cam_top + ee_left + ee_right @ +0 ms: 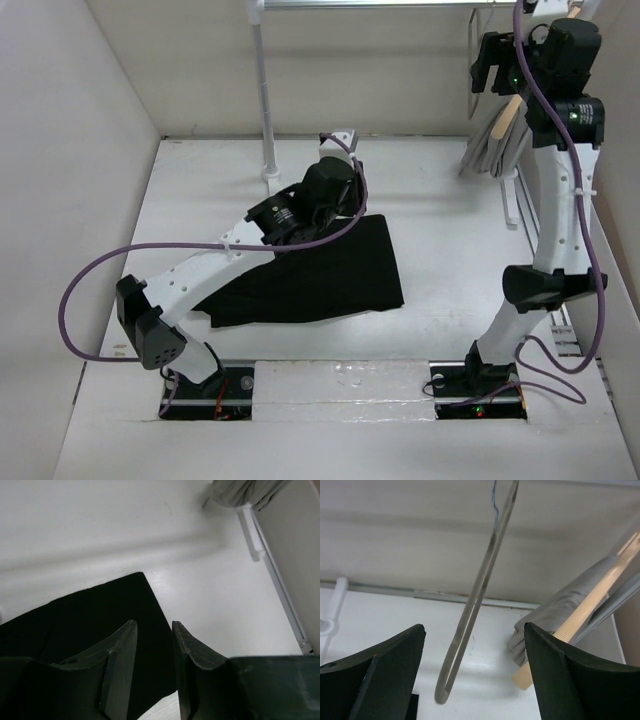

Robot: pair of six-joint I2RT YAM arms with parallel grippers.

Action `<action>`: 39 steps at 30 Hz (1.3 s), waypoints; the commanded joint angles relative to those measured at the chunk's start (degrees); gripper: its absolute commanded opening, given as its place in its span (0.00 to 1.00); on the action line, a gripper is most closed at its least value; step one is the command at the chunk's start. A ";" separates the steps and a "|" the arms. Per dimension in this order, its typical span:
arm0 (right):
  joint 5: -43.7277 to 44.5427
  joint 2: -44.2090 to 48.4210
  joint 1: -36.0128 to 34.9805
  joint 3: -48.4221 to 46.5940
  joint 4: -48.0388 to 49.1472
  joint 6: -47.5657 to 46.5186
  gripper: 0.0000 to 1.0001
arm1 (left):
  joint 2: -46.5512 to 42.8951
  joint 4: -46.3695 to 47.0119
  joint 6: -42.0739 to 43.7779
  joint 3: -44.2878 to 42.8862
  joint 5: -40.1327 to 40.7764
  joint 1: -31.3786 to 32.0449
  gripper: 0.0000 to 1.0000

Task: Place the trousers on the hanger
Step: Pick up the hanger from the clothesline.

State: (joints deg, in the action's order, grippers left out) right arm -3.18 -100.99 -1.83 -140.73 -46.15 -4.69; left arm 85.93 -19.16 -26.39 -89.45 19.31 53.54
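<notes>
The thin grey wire hanger's near end (473, 108) (449, 676), opposite the back wall, is next for my right gripper, which should go there and close on it.
The black trousers (330, 275) lie flat on the white table, partly under my left arm. My left gripper (350, 212) hovers over their far right corner. In the left wrist view its fingers (153, 623) stand a little apart with nothing between them, and the trousers (90, 620) show below. The thin grey wire hanger (470, 610) hangs edge-on from above, in front of my right gripper (475, 630). That gripper is wide open and does not touch it. In the top view the right gripper (495, 65) is raised at the back right, beside the hanger (470, 55).
A pale wooden hanger with a grey garment (497, 145) hangs at the back right, also seen as the grey garment (560, 615). A white stand post (264, 100) rises at the back centre. White walls close in the table on the left, back and right.
</notes>
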 commanded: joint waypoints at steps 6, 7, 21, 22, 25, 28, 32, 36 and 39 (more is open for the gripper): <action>-2.80 -2.98 1.47 0.98 1.59 1.79 0.77 | -3.40 0.78 -3.75 6.48 -0.76 -0.19 0.31; -1.84 -3.33 1.47 1.24 1.59 1.79 0.72 | -3.58 0.88 -4.28 7.52 -1.11 -0.19 0.31; -0.60 0.25 1.47 11.95 7.20 1.79 0.09 | -4.10 -0.61 -5.07 7.19 0.73 -0.19 0.32; -1.21 1.31 1.47 13.01 10.70 1.79 0.06 | -4.10 -0.53 -4.99 6.84 0.64 -0.19 0.32; -0.87 2.99 1.47 12.24 12.93 1.79 0.00 | -3.75 -0.62 -4.90 5.43 0.38 -0.19 0.32; -0.08 4.04 1.47 9.60 13.02 1.18 0.00 | -2.79 -1.49 -4.90 3.68 0.29 -0.19 0.33; 2.82 6.76 0.42 9.59 12.84 -1.28 0.00 | -2.52 -1.93 -4.63 1.39 -0.32 -0.19 0.47; 2.83 12.12 -0.11 17.92 14.24 -2.43 0.00 | -1.91 -2.11 -4.11 -3.35 -1.29 -0.19 0.52; 4.85 16.94 -0.11 27.47 15.74 -2.96 0.00 | -0.42 -1.94 -3.75 -10.71 -3.40 -0.19 0.54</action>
State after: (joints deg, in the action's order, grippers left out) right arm -0.45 -88.97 -1.52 -120.66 -36.27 -6.09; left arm 85.30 -22.63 -30.87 -93.14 17.67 53.52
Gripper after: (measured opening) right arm 0.119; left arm 0.531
